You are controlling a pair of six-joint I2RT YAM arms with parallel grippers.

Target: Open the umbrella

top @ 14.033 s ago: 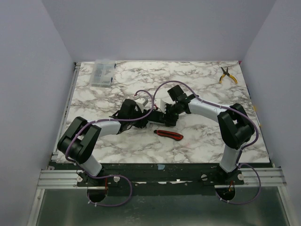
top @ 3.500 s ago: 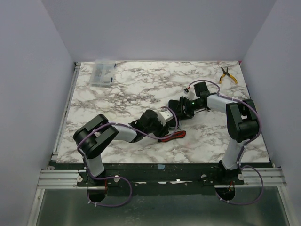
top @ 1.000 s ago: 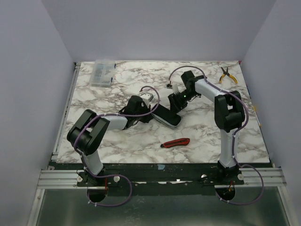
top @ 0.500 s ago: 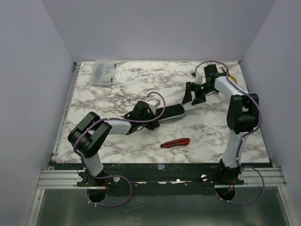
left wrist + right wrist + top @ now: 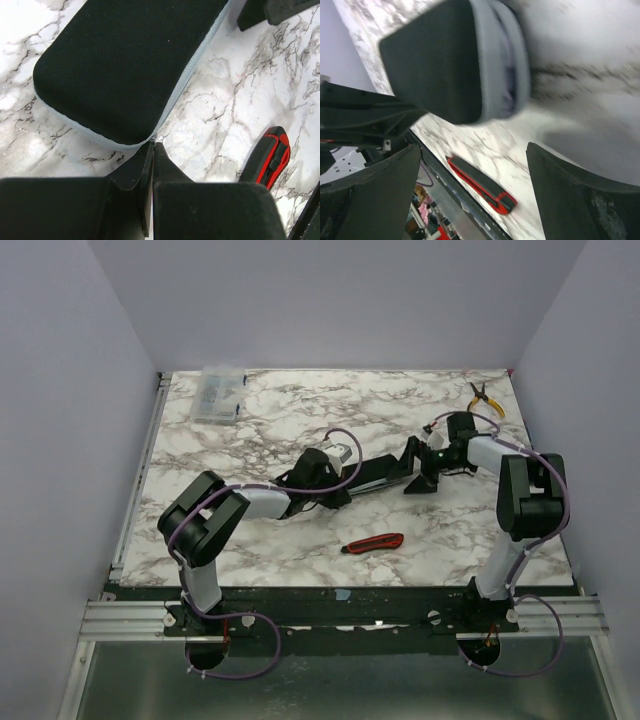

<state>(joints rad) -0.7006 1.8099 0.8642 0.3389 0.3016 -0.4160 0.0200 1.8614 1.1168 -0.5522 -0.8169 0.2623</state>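
My left gripper is pinching the zipper pull, but the other end of the pouch lies free. Next, my right gripper pinches that end (image 5: 487,107) before my left gripper pulls.
The umbrella itself is hidden. A flat black pouch (image 5: 378,471) with a grey rim lies mid-table. It fills the top of the left wrist view (image 5: 125,65) and of the right wrist view (image 5: 440,65), where a lilac sliver (image 5: 508,95) shows between its two grey rims. My left gripper (image 5: 330,477) is shut, its tips (image 5: 152,145) pinched on the zipper pull at the pouch's left end. At the pouch's right end my right gripper (image 5: 416,468) stands open. Its fingers (image 5: 370,195) are wide apart with nothing between them, a little short of the pouch.
A red-and-black utility knife (image 5: 372,543) lies toward the near edge, also seen in the left wrist view (image 5: 267,157) and between the right fingers (image 5: 480,185). A clear plastic box (image 5: 218,393) sits back left, yellow-handled pliers (image 5: 485,398) back right.
The right gripper opened wide, drew off toward the back right, then came back toward the pouch's right end. The left gripper swung the pouch round and rightward.
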